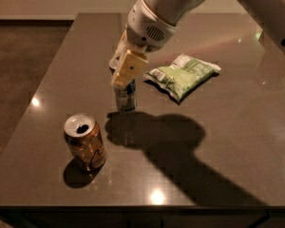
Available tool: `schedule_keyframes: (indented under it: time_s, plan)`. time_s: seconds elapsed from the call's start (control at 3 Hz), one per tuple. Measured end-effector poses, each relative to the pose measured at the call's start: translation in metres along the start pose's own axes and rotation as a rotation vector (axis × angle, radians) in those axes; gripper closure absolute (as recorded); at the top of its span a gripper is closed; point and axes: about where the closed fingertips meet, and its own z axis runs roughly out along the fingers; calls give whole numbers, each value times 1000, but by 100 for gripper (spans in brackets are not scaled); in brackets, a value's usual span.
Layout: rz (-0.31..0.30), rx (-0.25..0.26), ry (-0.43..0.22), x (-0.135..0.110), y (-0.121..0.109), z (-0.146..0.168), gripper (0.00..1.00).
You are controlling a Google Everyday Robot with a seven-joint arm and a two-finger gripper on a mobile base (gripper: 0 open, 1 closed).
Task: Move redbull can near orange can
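The robot's gripper should set the redbull can down on the table [133,146] close beside the orange can, toward the snack bag.
The redbull can [126,98] is a slim silver and blue can, upright, its base at or just above the table, centre left; its top is hidden by the fingers. My gripper [125,72] comes down from the upper right and is shut on the can's upper part. The orange can [85,141] is a wider orange-brown can with a silver top and dark drinking hole. It stands upright at the front left, a short way to the front left of the redbull can and apart from it.
A green and white snack bag [183,74] lies on the dark table [218,137] to the right of the gripper. My white arm [171,8] reaches in from the upper right. The table's front edge runs just below the orange can.
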Motion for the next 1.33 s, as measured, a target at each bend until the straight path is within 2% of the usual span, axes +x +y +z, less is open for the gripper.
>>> schedule_keyframes:
  time_s: [0.33,1.0,1.33]
  plan:
    - [-19,-31,-15,19,24,-10,100]
    - [-111,-54,-55,27,66,-14,100]
    - [-150,-63,-56,25,81,-10,87]
